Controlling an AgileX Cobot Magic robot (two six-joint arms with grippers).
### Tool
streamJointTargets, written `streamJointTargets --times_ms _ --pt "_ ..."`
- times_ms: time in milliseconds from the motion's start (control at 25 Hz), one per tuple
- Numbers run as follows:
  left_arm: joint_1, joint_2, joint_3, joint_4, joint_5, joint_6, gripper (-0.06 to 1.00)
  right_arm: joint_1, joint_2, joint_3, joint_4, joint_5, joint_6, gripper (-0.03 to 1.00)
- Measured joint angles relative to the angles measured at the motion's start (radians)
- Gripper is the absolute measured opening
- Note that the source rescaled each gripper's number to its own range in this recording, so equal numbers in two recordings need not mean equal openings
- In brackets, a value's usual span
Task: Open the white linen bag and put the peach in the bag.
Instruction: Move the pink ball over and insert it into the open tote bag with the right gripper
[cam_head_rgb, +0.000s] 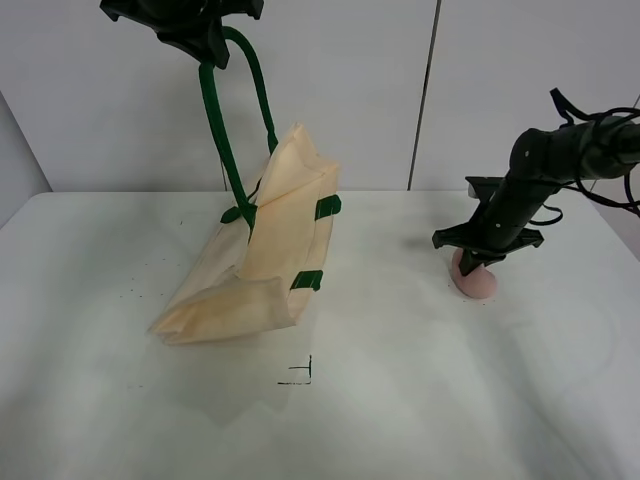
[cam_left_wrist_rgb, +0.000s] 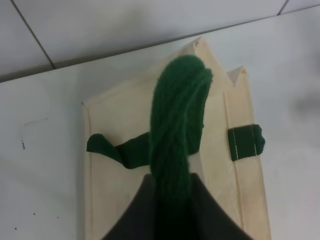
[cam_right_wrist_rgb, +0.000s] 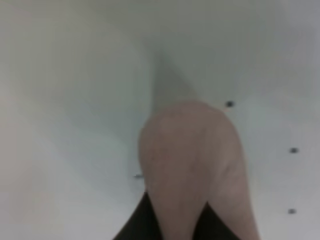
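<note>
I will release the peach in the white linen bag's opening (cam_head_rgb: 254, 249) with my right gripper, just below the dark green strap's lower end.
The beige linen bag (cam_head_rgb: 265, 250) is lifted by its dark green strap handle (cam_head_rgb: 225, 130), its lower end resting on the table. My left gripper (cam_head_rgb: 190, 25) is high above it, shut on the strap; the left wrist view shows the strap (cam_left_wrist_rgb: 175, 135) running between the jaws, with the bag (cam_left_wrist_rgb: 115, 130) below. The soft item (cam_head_rgb: 475, 280), dull pink, sits on the table at the right. My right gripper (cam_head_rgb: 470, 262) is down on it, and the right wrist view shows the soft item (cam_right_wrist_rgb: 192, 160) between the jaws, close up and blurred.
The white table (cam_head_rgb: 400, 400) has a small black corner mark (cam_head_rgb: 300, 375) in front of the bag. A white panelled wall (cam_head_rgb: 400, 90) stands behind. Small dark specks (cam_head_rgb: 130, 292) dot the table left of the bag.
</note>
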Motion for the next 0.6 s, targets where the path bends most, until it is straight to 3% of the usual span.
streamJointTargets --times_ms 160,360,600 --pt "0.000 -0.006 0.000 0.000 0.000 0.000 0.00 0.001 -0.084 -0.018 0.195 0.039 -0.138 0.00" --pt "0.000 -0.035 0.000 0.000 0.000 0.000 0.00 0.014 -0.152 -0.185 0.406 0.153 -0.213 0.00" --pt "0.000 -0.038 -0.001 0.001 0.000 0.001 0.00 0.154 -0.153 -0.327 0.474 0.147 -0.222 0.00"
